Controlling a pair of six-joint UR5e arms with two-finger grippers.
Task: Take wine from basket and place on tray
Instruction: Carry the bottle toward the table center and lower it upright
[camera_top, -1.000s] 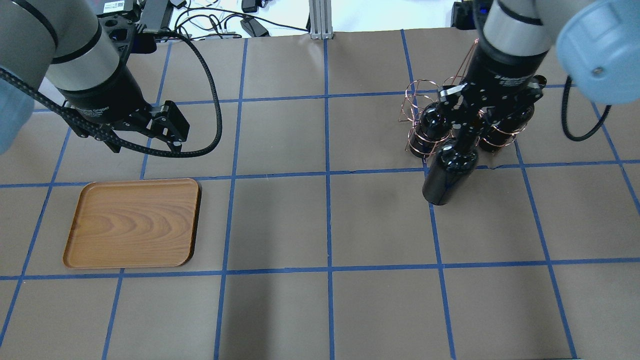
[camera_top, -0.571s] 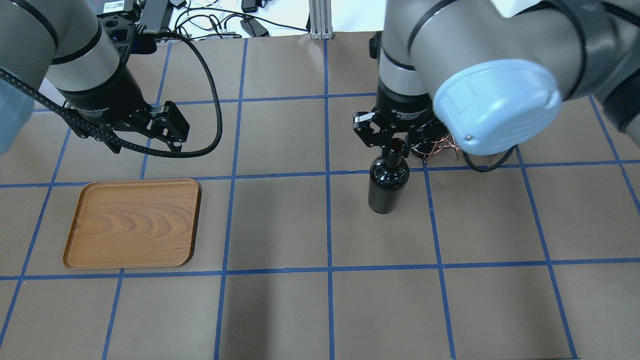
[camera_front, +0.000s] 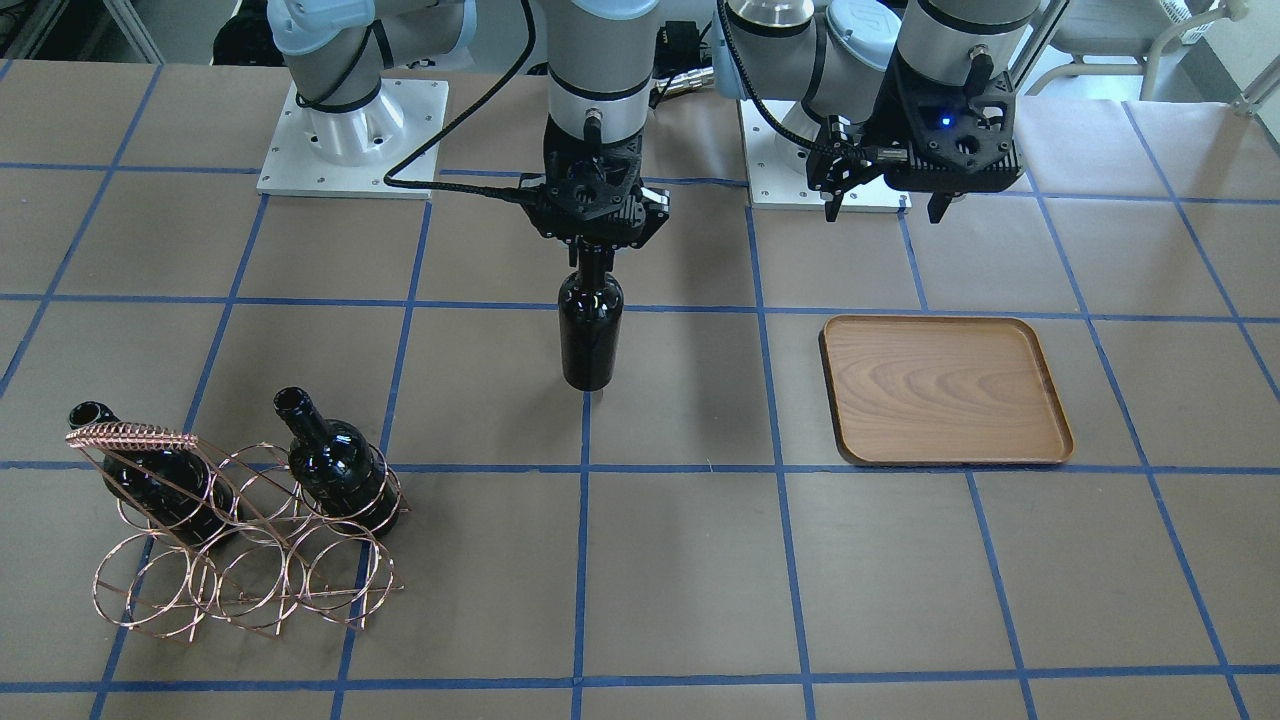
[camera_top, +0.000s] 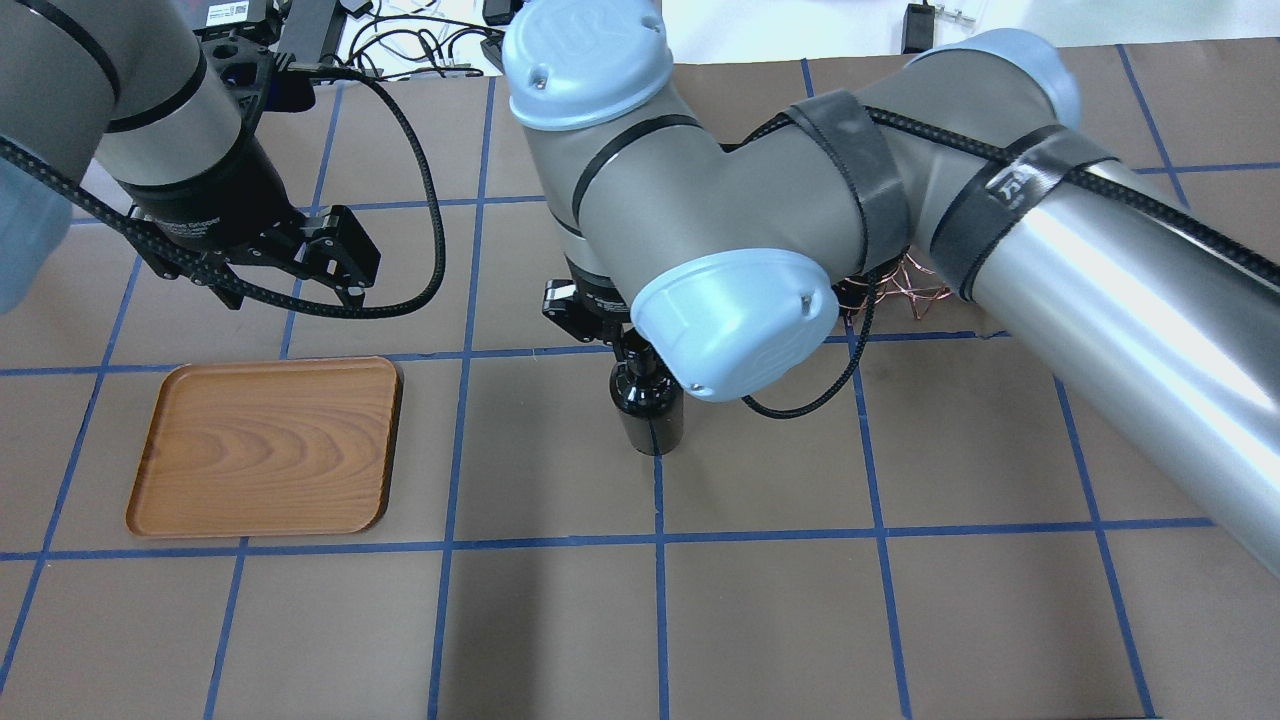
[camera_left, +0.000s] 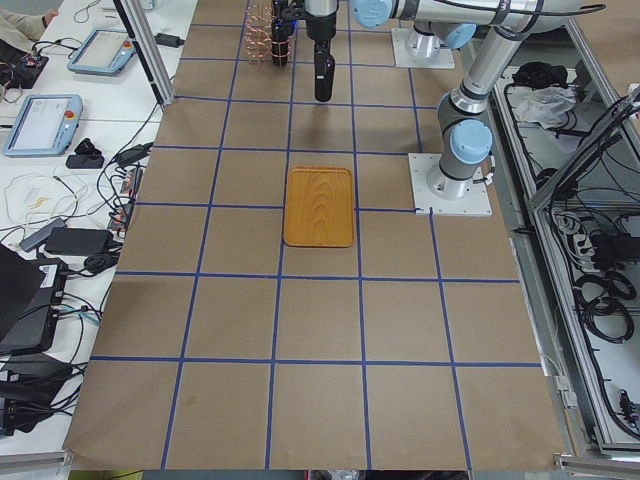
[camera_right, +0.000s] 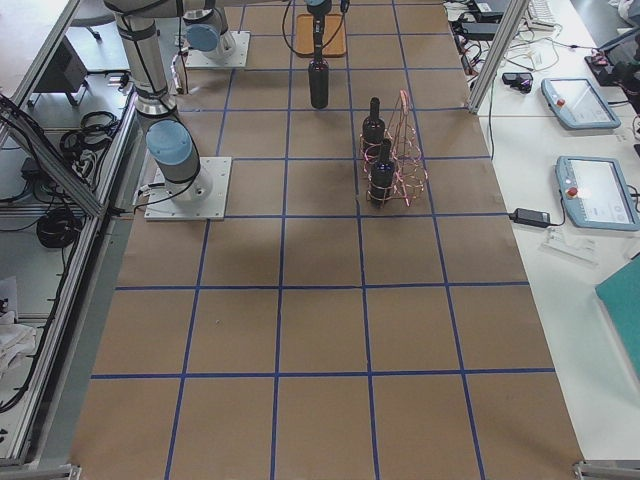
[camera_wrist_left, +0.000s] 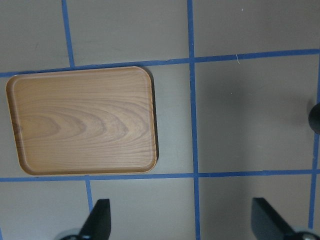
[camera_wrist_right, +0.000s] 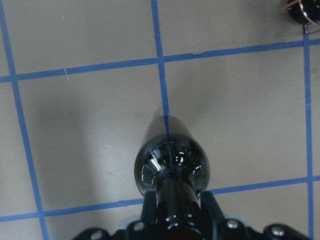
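I will next lower the near-black wine bottle that my right gripper holds upright onto the table near the center, so that my left gripper can then take it by the neck (camera_front: 593, 263).
My right gripper (camera_front: 597, 245) is shut on the neck of a near-black wine bottle (camera_front: 591, 335) and holds it upright over the middle of the table, base close to the paper. The bottle also shows in the overhead view (camera_top: 650, 410) and the right wrist view (camera_wrist_right: 170, 165). The copper wire basket (camera_front: 240, 560) stands apart from it and holds two more bottles (camera_front: 335, 465). The wooden tray (camera_top: 265, 445) lies empty on the other side. My left gripper (camera_top: 340, 270) is open and empty, hovering beyond the tray (camera_wrist_left: 82, 120).
My right arm's big elbow (camera_top: 740, 320) hides most of the basket in the overhead view. Blue tape lines (camera_top: 658, 540) grid the brown paper. Cables and tablets lie off the table's far side (camera_left: 60, 115).
My right arm has carried the bottle away from the basket, leftward in the overhead view, toward the tray. The left arm has not moved.
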